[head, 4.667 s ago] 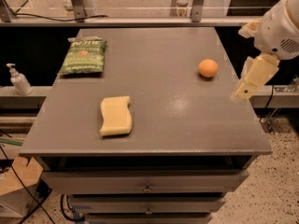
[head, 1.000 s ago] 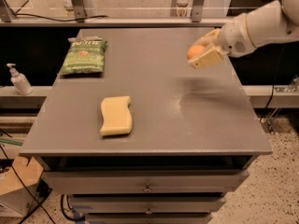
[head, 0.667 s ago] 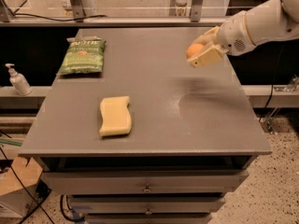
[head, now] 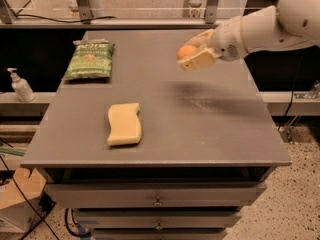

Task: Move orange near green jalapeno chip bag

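My gripper needs to release the orange against the green jalapeno chip bag's front corner [head: 108, 70], on the side of the bag toward the middle of the table.
The orange [head: 186, 51] is small and round, held in my gripper [head: 192, 53], which is shut on it and carries it in the air above the back middle of the grey table [head: 200, 129]. My white arm reaches in from the right. The green jalapeno chip bag [head: 90, 60] lies flat at the table's back left corner, well to the left of the gripper.
A pale yellow wavy-edged sponge [head: 124, 124] lies on the front left part of the table. A soap dispenser bottle [head: 20, 86] stands on a ledge left of the table. Drawers sit under the table's front edge.
My gripper has picked the orange up off the table's right side. In the last second it has carried it leftward over the table toward the back middle.
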Available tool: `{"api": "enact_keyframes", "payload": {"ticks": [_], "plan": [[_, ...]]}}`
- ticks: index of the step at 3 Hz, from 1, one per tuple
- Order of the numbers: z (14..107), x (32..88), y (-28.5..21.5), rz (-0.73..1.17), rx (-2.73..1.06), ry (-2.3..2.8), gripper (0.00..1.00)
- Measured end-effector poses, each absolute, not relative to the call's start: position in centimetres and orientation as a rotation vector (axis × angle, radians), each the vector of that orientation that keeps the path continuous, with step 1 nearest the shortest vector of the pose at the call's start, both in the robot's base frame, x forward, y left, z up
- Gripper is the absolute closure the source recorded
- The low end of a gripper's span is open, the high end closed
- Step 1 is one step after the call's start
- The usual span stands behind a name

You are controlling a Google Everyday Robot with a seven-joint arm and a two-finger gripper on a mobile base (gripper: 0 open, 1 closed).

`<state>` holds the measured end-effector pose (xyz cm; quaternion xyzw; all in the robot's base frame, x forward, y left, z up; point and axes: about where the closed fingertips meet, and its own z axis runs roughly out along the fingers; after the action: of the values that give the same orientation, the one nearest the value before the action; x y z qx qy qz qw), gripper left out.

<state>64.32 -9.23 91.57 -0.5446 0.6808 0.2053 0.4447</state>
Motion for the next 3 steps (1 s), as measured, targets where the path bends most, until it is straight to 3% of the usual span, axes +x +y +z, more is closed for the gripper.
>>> {"api": "enact_keyframes", "payload": {"ticks": [3], "plan": [[88.8,67.9,8.6,0.819,-1.319,1.522,1.0]]}}
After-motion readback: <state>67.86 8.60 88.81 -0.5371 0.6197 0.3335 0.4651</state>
